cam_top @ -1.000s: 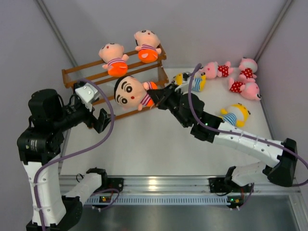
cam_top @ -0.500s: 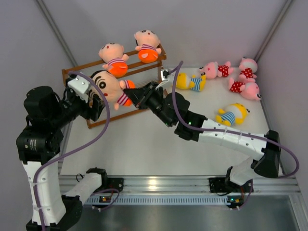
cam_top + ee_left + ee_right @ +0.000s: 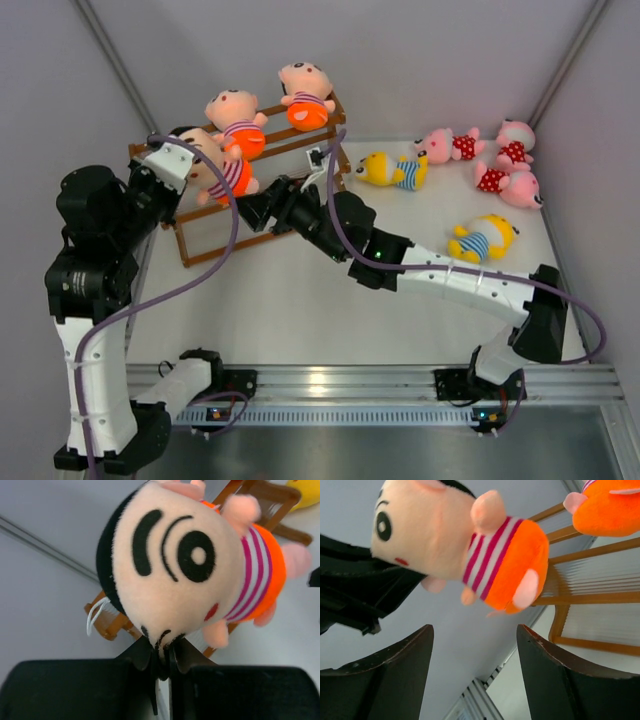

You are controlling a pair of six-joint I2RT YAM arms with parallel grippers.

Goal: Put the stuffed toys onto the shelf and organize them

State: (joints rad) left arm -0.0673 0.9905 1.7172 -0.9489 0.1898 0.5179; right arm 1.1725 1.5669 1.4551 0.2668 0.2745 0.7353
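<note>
The slanting toy is held by its head in my left gripper, so my right gripper needs to grab its orange shorts (image 3: 239, 178) before my left gripper moves to the toy's body.
A peach-faced, black-haired stuffed toy (image 3: 218, 170) in orange shorts hangs over the left part of the brown wooden shelf (image 3: 300, 150). My left gripper (image 3: 192, 160) is shut on its head. The left wrist view shows the toy's face (image 3: 175, 570) filling the frame, with the jaws (image 3: 162, 647) pinching its lower edge. My right gripper (image 3: 248, 207) stands open just right of the toy. In the right wrist view the toy (image 3: 460, 545) floats above my open right gripper (image 3: 475, 645), apart from it. Two more such toys (image 3: 236, 122) (image 3: 305, 95) sit on the top tier.
Two yellow dolls (image 3: 395, 170) (image 3: 485, 238) and three pink polka-dot dolls (image 3: 450, 145) (image 3: 515, 135) (image 3: 510, 185) lie on the table at the right. Grey walls close in at the back and sides. The right arm stretches across the table's middle.
The right gripper carried the toy leftward to the left gripper, which shut on its head. The right gripper then opened and let go.
</note>
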